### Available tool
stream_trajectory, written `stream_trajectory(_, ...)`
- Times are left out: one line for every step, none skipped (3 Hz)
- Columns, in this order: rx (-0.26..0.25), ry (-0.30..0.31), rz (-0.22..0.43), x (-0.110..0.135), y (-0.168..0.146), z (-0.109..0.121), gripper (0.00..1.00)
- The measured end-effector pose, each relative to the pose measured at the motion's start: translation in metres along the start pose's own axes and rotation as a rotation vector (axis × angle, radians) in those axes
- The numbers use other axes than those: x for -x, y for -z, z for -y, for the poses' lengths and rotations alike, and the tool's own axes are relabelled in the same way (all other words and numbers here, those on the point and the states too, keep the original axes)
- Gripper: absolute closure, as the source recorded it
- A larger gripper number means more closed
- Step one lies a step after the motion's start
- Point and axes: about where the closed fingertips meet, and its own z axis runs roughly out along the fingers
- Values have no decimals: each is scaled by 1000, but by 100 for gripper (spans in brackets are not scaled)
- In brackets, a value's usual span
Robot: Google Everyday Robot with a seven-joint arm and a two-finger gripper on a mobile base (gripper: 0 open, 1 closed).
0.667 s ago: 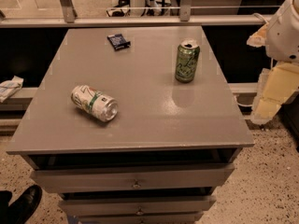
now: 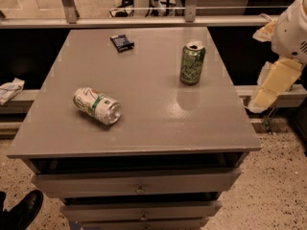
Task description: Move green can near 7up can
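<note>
The robot's gripper needs to close on the lower half of the green can [image 2: 191,69], coming in from the side away from the 7up can.
The green can [image 2: 192,63] stands upright on the grey table [image 2: 158,123], at the back right, with its silver top opened. The 7up can [image 2: 97,105], white and silver with a green band, lies on its side at the front left of the table. The two cans are well apart. My gripper [image 2: 268,87] hangs at the end of the white and beige arm beyond the table's right edge, to the right of the green can and clear of it. It holds nothing that I can see.
A small dark blue packet [image 2: 122,42] lies at the table's back left. Drawers [image 2: 139,188] sit under the tabletop. A rail [image 2: 144,21] runs behind the table. A black shoe [image 2: 21,210] is on the floor at the front left.
The arm at the right edge has shifted slightly upward. Both cans and the packet have not moved.
</note>
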Motion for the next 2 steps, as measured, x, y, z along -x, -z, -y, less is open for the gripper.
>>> stream_trajectory(-38,-39,121,1,-31,41,0)
stream_trajectory(-64,-120,255,8,-69,80,0)
